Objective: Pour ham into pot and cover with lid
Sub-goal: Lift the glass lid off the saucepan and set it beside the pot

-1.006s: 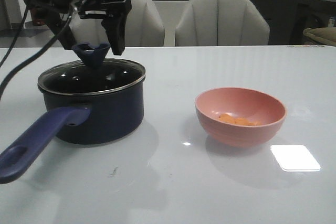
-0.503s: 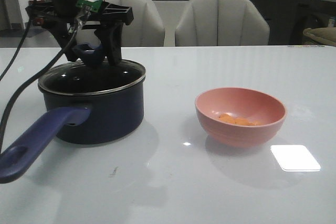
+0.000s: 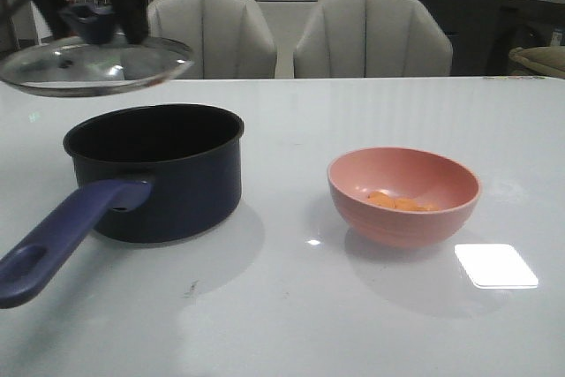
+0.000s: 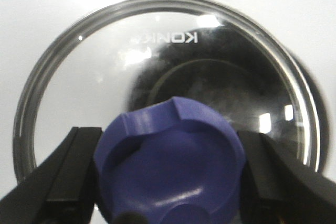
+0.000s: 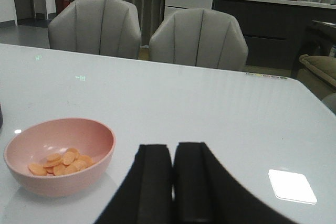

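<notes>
Next, my left gripper sets the glass lid down on the bare table (image 3: 14, 220) next to the pot's purple-blue handle.
The dark navy pot (image 3: 154, 169) stands uncovered at the left of the table, its purple-blue handle (image 3: 62, 236) pointing toward me. My left gripper (image 3: 93, 15) is shut on the blue knob (image 4: 170, 161) of the glass lid (image 3: 93, 64), holding it in the air above and left of the pot. The lid (image 4: 79, 77) fills the left wrist view. The ham (image 3: 402, 202), small orange pieces, lies in the pink bowl (image 3: 404, 196) at the right; it also shows in the right wrist view (image 5: 60, 162). My right gripper (image 5: 172, 153) is shut and empty, right of the bowl (image 5: 58, 156).
Two grey chairs (image 3: 371, 33) stand behind the table's far edge. A bright patch of reflected light (image 3: 496, 265) lies on the table right of the bowl.
My left gripper closed on the lid's knob and lifted the lid off the pot, up and to the left. The pot is now uncovered. The bowl has not moved.
</notes>
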